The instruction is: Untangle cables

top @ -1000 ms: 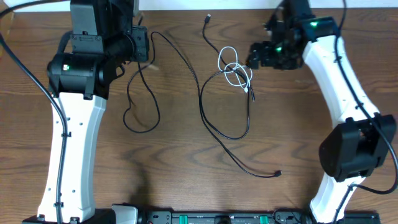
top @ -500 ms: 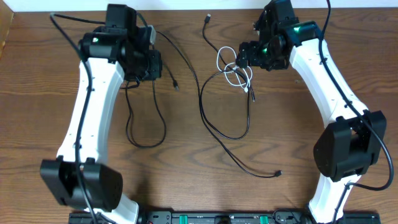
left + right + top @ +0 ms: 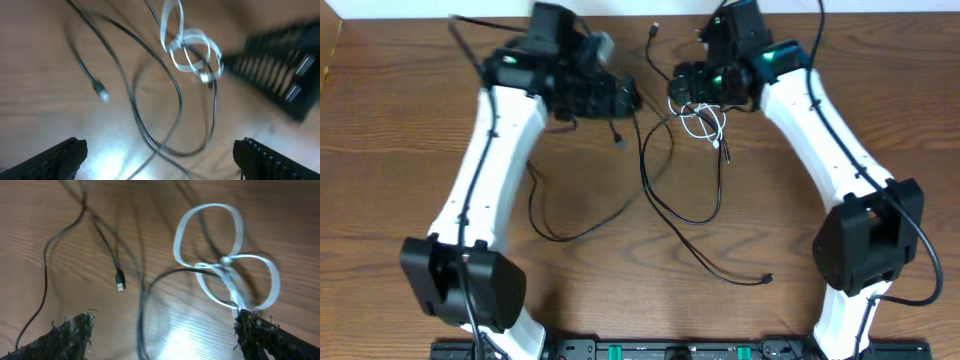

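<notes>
Next, I close my right gripper on the long black cable's back part (image 3: 639, 134) (image 3: 139, 271), between that cable's own plug and the loops of the white cable.
A short white cable (image 3: 704, 124) lies coiled at the table's back middle, tangled with a long black cable (image 3: 662, 207) whose plug (image 3: 767, 280) lies near the back edge. A second black cable (image 3: 556, 236) loops on the left, its plug (image 3: 620, 142) near the tangle. My left gripper (image 3: 626, 100) hovers just left of the tangle, open; in the left wrist view the white cable (image 3: 189, 46) and black strands (image 3: 150, 140) lie below its empty gap (image 3: 160, 154). My right gripper (image 3: 682, 82) stands open over the white loops (image 3: 225, 255), its right finger (image 3: 260, 332) at their edge.
The wooden table (image 3: 440, 180) ends at a white wall along the back. Both arm bases stand at the front edge beside a black rail (image 3: 660, 350). The right gripper's ribbed finger (image 3: 280, 75) shows close by in the left wrist view.
My left arm has swung right toward the tangle and its jaws have opened. The left black cable has shifted right with it. My right gripper has moved left over the white cable.
</notes>
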You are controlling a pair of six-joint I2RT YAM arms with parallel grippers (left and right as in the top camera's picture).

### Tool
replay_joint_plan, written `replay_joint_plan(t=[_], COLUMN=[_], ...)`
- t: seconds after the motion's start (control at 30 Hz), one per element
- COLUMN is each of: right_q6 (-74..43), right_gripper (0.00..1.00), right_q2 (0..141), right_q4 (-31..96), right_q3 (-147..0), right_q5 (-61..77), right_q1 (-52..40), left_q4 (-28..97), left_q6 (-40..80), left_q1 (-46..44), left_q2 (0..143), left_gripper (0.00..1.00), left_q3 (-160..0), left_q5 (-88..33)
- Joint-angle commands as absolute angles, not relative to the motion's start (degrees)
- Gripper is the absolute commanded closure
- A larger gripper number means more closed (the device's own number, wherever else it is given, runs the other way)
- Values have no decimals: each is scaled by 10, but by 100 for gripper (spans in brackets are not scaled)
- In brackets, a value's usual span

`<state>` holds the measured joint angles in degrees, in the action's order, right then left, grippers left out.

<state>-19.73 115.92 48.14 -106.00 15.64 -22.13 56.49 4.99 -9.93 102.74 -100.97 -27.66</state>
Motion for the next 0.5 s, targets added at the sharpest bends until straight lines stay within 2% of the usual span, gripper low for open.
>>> replay_joint_plan(t=[0.0, 0.13, 0.33, 0.47], right_q6=[-221, -215, -136, -111], right_gripper=[12, 13, 13, 17], right_q2=[1202, 1265, 1338, 1369], right_q4=[443, 346, 212, 151], right_q3=[-1057, -1057, -1057, -1057], right_q5=[138, 49, 41, 44], right_q1=[-268, -294, -300, -316], left_q4=[564, 582, 597, 597], left_q6=[61, 61, 50, 50], left_q1=[-32, 43, 46, 46], left_q2=[998, 954, 955, 955], left_gripper=[2, 2, 2, 2], left_q3=[-1072, -1074, -1071, -1071], left_q5=[-276, -276, -274, -274])
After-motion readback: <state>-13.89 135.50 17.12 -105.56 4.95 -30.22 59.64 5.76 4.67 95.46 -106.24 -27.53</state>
